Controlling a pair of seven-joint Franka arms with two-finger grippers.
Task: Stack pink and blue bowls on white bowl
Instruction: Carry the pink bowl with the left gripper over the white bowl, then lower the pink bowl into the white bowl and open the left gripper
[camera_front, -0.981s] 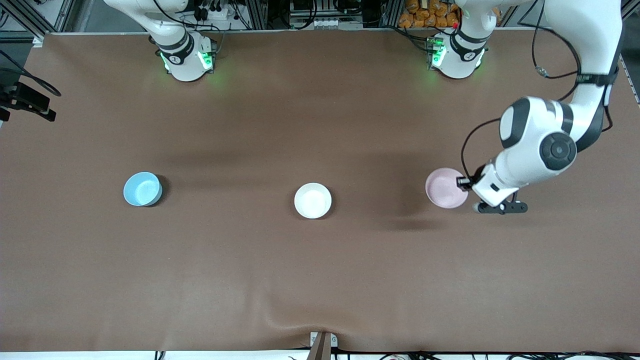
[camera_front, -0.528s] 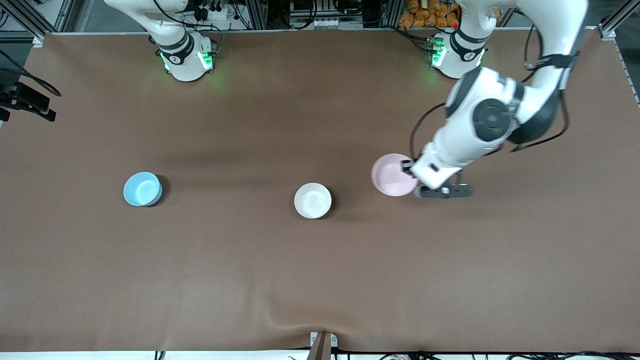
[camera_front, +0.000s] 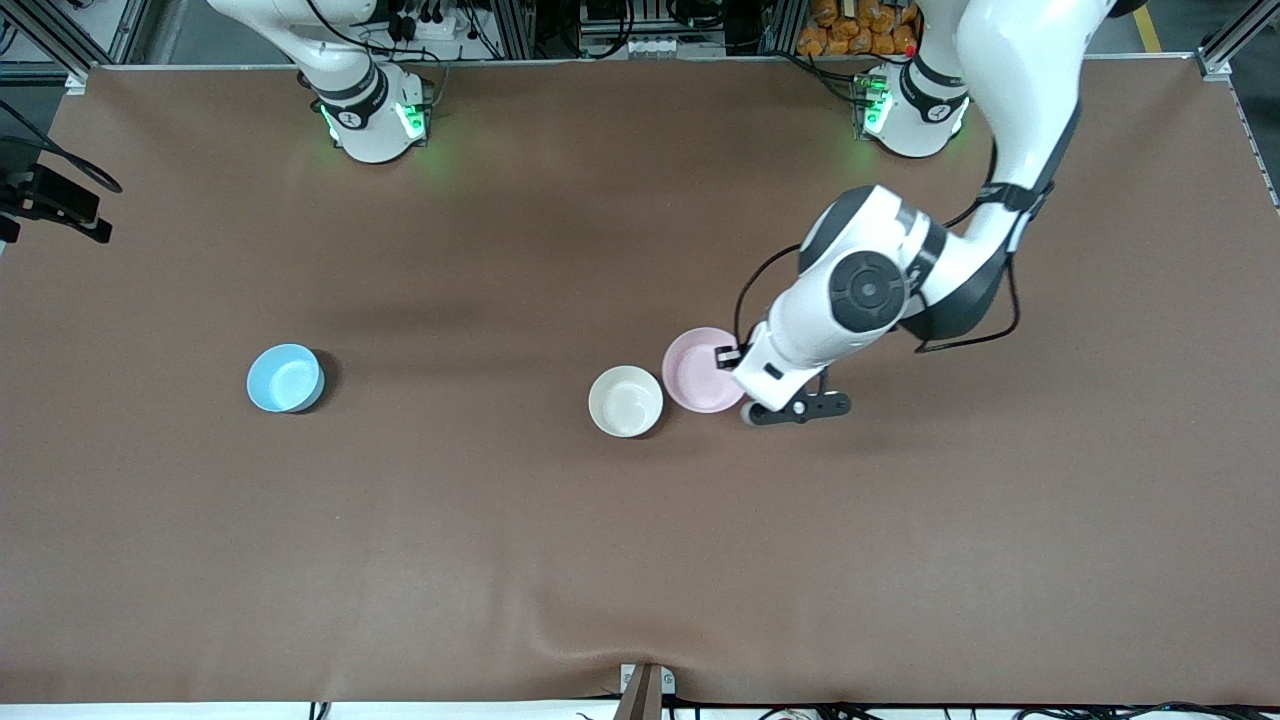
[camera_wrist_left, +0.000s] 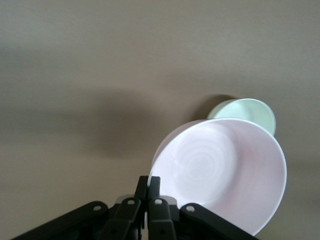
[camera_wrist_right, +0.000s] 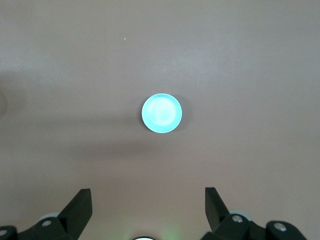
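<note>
My left gripper has the pink bowl, tilted in the air beside the white bowl. It will let go of it inside the white bowl (camera_front: 625, 400) (camera_wrist_left: 245, 114), nested squarely within the white bowl's rim.
The pale pink bowl (camera_front: 700, 372) hangs tilted in the air, with my left gripper (camera_front: 733, 358) shut on its rim. It is beside the white bowl (camera_front: 625, 401), toward the left arm's end, and their rims nearly meet. In the left wrist view the closed fingers (camera_wrist_left: 155, 186) pinch the pink bowl (camera_wrist_left: 220, 172), and the white bowl (camera_wrist_left: 248, 111) peeks out past it. The light blue bowl (camera_front: 285, 378) stands alone toward the right arm's end. My right gripper (camera_wrist_right: 147, 200) waits high above the blue bowl (camera_wrist_right: 161, 113), open and empty.
The brown table cover (camera_front: 640, 560) stretches wide around the bowls. Both arm bases (camera_front: 372, 115) stand along the edge farthest from the front camera. A black camera mount (camera_front: 50, 205) sits at the right arm's end, and a small bracket (camera_front: 645, 690) at the nearest edge.
My left arm has carried the pink bowl from the left arm's end of the table toward the middle, up to the white bowl. The right gripper and the other bowls stayed put.
</note>
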